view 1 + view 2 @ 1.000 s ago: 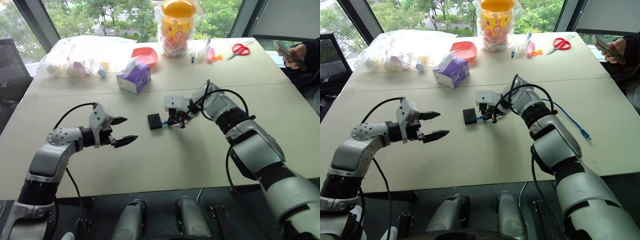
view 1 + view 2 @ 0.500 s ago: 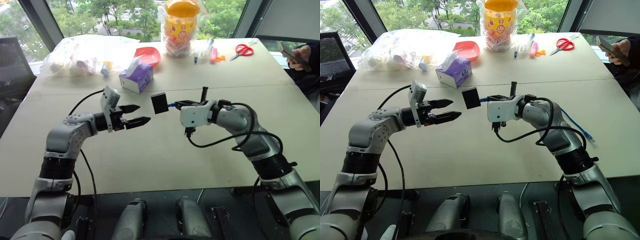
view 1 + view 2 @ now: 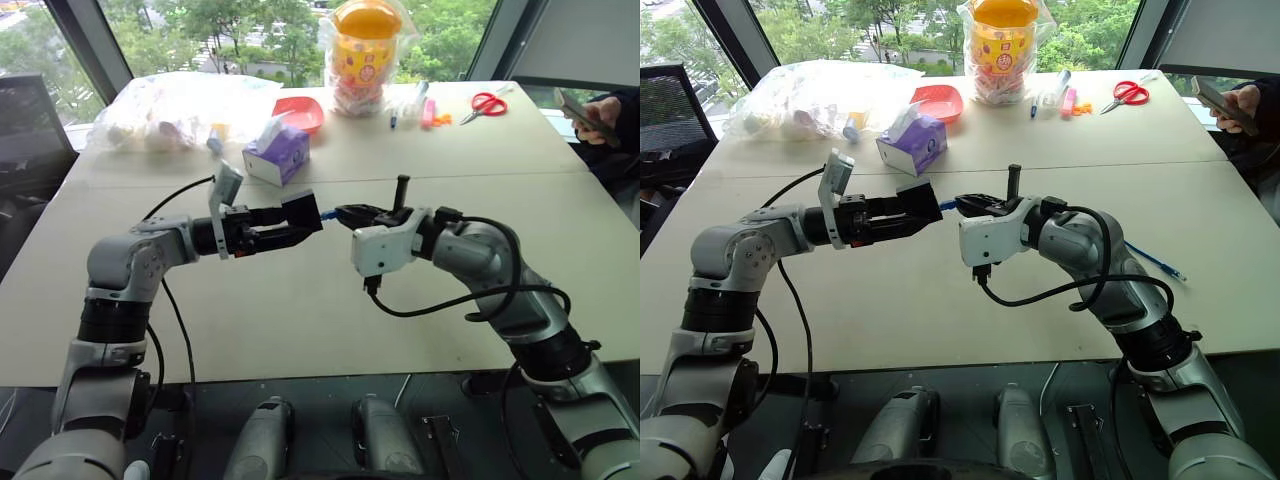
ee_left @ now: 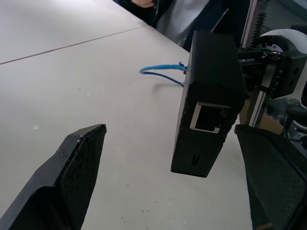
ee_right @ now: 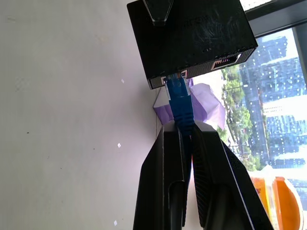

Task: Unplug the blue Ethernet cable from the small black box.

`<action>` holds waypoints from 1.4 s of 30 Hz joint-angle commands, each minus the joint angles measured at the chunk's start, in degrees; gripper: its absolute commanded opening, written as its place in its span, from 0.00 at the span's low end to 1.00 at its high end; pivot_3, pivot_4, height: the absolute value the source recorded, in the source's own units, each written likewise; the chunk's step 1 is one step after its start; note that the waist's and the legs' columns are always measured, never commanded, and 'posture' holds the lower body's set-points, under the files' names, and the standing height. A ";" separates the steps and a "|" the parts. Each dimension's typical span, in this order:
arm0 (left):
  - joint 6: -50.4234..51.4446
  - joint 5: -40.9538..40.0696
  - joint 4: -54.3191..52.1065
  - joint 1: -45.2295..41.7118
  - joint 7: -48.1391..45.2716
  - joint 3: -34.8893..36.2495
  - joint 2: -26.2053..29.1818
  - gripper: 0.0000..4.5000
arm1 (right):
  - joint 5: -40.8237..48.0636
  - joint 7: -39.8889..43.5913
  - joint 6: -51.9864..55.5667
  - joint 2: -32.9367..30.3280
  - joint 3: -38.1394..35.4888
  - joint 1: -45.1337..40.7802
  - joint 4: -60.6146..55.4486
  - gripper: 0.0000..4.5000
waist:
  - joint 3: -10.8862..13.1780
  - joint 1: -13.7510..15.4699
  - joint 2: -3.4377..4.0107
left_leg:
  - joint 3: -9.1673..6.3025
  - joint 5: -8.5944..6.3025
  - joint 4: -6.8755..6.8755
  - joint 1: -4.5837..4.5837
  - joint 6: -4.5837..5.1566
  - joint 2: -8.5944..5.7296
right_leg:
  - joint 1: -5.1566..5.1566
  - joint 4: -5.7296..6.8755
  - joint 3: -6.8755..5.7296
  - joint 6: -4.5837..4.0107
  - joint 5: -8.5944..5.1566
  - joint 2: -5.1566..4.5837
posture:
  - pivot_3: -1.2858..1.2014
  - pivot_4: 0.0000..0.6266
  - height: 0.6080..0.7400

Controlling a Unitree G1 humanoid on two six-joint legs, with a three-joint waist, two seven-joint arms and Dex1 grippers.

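The blue Ethernet cable is pinched in my right gripper just behind its plug (image 5: 180, 100), but my left gripper is still open around the black box, so I need to turn my right gripper and close the left one on the box before I pull.
The small black box (image 3: 303, 211) hangs above the table, tilted, with an empty port facing the left wrist camera. The blue Ethernet cable (image 5: 178, 94) is plugged into the box's far side. My right gripper (image 3: 345, 213) is shut on the cable just behind the plug, and the rest of the cord trails over the table (image 3: 1160, 262). My left gripper (image 3: 295, 228) points toward the right one, open, with its fingers (image 4: 72, 177) on either side of the box (image 4: 207, 100) and a gap showing on each side.
At the far side of the table (image 3: 300, 320) are a purple tissue box (image 3: 275, 155), a red bowl (image 3: 297, 112), a clear bag of items (image 3: 165, 108), a yellow jar (image 3: 365, 55), pens (image 3: 410, 100) and red scissors (image 3: 487, 100). A person's hand with a phone (image 3: 588, 104) is at far right.
My right gripper lifted the box off the table by the cable and drew it nearer. My left gripper rose and reached right until its fingers flank the box, and they are still wide open.
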 commanded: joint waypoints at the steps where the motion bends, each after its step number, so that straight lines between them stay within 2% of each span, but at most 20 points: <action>1: 0.32 -2.46 -0.99 -1.85 0.40 2.18 -0.90 0.59 | 1.33 1.10 0.21 -0.24 -1.05 -0.63 -3.23 0.00 | 0.00 0.07 -0.01 | 0.00 0.00 0.00 0.00 0.00 0.00 | 0.00 0.00 0.00 0.00 0.00 0.00 | 0.52 0.24 1.00; 5: 0.32 -3.19 -1.12 -1.74 0.74 2.63 -1.50 0.17 | 1.60 2.42 0.70 -0.36 -0.94 -0.43 -3.89 0.00 | 0.02 0.09 -0.05 | -0.01 0.00 0.00 -0.01 0.00 0.00 | 0.00 0.00 0.00 0.00 0.00 -0.01 | 0.52 0.24 1.00; 6: 0.37 -3.39 -1.17 -1.66 0.83 2.65 -1.54 0.10 | 1.66 2.67 0.85 -0.41 -0.94 -0.39 -4.03 0.00 | 0.03 0.09 -0.05 | -0.01 0.00 0.00 0.00 0.00 0.00 | 0.00 0.00 0.00 0.00 0.00 -0.01 | 0.52 0.24 1.00; 10: 0.39 -3.23 -1.81 -1.03 0.83 1.91 -1.29 0.11 | 2.62 3.71 1.81 -0.35 -1.29 -0.33 -4.50 0.00 | 0.03 -0.03 -0.06 | -0.02 0.00 -0.01 0.00 0.00 0.00 | -0.01 0.00 0.00 0.00 0.00 0.00 | 0.52 0.24 1.00; 12: -0.09 -2.18 -1.81 -0.68 0.36 0.97 -0.59 0.11 | 5.16 4.69 4.57 0.56 -2.26 -0.58 -4.67 0.17 | 0.03 0.01 -0.06 | -0.03 0.00 -0.01 0.00 0.00 0.00 | -0.01 0.00 0.00 0.00 0.00 0.00 | 0.52 0.24 1.00; 13: -0.02 -2.10 -1.84 -0.47 -0.31 0.70 -0.05 0.11 | 8.03 6.96 8.11 0.76 -2.88 -0.93 -4.84 0.23 | 0.04 -0.03 -0.07 | -0.03 0.00 -0.01 0.00 0.00 0.00 | -0.01 0.00 0.00 0.00 0.00 0.00 | 0.52 0.24 1.00; 20: -0.11 -2.80 -2.66 0.29 -6.23 -0.12 3.81 0.11 | 28.81 18.21 37.68 0.72 -8.60 -6.40 -5.99 0.98 | 0.07 0.04 -0.12 | -0.22 0.00 0.00 0.00 0.01 0.09 | 0.00 0.00 0.01 -0.02 0.00 -0.01 | 0.52 0.24 1.00; 21: -0.26 -2.77 -2.65 0.29 -6.70 -0.20 4.04 0.11 | 30.28 18.69 39.85 0.27 -8.76 -6.94 -6.17 0.99 | 0.07 0.13 -0.12 | -0.23 -0.01 -0.01 0.00 0.02 0.09 | 0.00 -0.01 0.02 -0.02 0.00 -0.02 | 0.52 0.24 1.00; 22: -0.30 -2.91 -2.71 0.17 -7.61 -0.17 4.53 0.11 | 33.36 19.60 44.81 0.16 -9.52 -8.31 -5.69 0.99 | 0.08 0.18 -0.14 | -0.24 -0.01 -0.02 -0.01 0.03 0.09 | 0.00 -0.01 0.01 -0.06 -0.03 -0.03 | 0.52 0.24 1.00; 23: -0.23 -2.83 -2.48 -0.25 -8.32 -0.17 5.10 0.11 | 38.96 20.58 55.83 1.52 -11.29 -11.37 -3.31 0.99 | 0.08 0.15 -0.14 | -0.25 -0.02 -0.02 -0.02 0.04 0.08 | 0.00 -0.02 0.00 -0.09 -0.05 -0.04 | 0.52 0.24 1.00; 25: -0.30 -2.60 -2.24 -0.77 -9.31 -0.29 5.74 0.11 | 45.58 21.19 69.35 3.08 -12.65 -15.26 0.35 0.99 | 0.11 -0.10 -0.15 | -0.25 -0.02 -0.02 -0.03 0.04 0.09 | -0.02 -0.02 0.01 -0.13 -0.06 -0.06 | 0.52 0.24 1.00; 28: -0.06 -3.02 -2.31 -1.22 -9.99 -0.24 5.82 0.11 | 50.14 19.56 76.61 4.98 -13.75 -18.17 3.98 0.99 | 0.11 0.05 -0.15 | -0.26 -0.02 -0.04 -0.02 0.04 0.10 | -0.05 -0.01 0.03 -0.19 -0.08 -0.06 | 0.52 0.24 1.00; 32: 0.04 -3.31 -2.65 -1.23 -10.53 -0.17 5.99 0.11 | 53.70 17.40 80.04 6.39 -14.88 -20.63 7.07 0.99 | 0.11 0.03 -0.15 | -0.22 -0.03 -0.10 -0.11 0.05 0.07 | -0.18 -0.02 0.05 -0.06 -0.01 -0.10 | 0.52 0.24 1.00; 35: 0.42 -3.84 -2.92 -1.22 -10.62 0.28 5.85 0.11 | 55.20 16.12 80.12 6.23 -13.83 -21.20 7.59 0.81 | 0.11 0.10 -0.15 | -0.19 -0.06 -0.10 -0.13 0.10 0.05 | -0.20 -0.03 0.05 -0.02 0.00 -0.11 | 0.52 0.24 1.00; 36: 0.62 -4.10 -3.04 -1.30 -10.57 0.47 5.73 0.11 | 55.71 15.71 80.09 6.44 -13.59 -21.36 7.71 0.73 | 0.11 0.06 -0.15 | -0.18 -0.07 -0.10 -0.13 0.11 0.05 | -0.20 -0.03 0.05 -0.02 0.00 -0.12 | 0.52 0.24 1.00; 38: 0.74 -4.31 -3.32 -1.27 -10.58 0.60 5.71 0.11 | 56.56 14.97 80.01 6.74 -13.05 -21.71 7.86 0.49 | 0.11 0.00 -0.15 | -0.16 -0.07 -0.09 -0.13 0.12 0.04 | -0.20 -0.03 0.05 -0.01 0.01 -0.12 | 0.52 0.24 1.00; 42: 0.78 -4.91 -3.81 -0.99 -10.56 0.67 5.84 0.11 | 57.77 14.10 79.62 6.45 -11.78 -22.27 8.21 0.49 | 0.11 -0.08 -0.15 | -0.16 -0.07 -0.09 -0.13 0.12 0.05 | -0.20 -0.02 0.05 -0.01 0.01 -0.10 | 0.52 0.24 1.00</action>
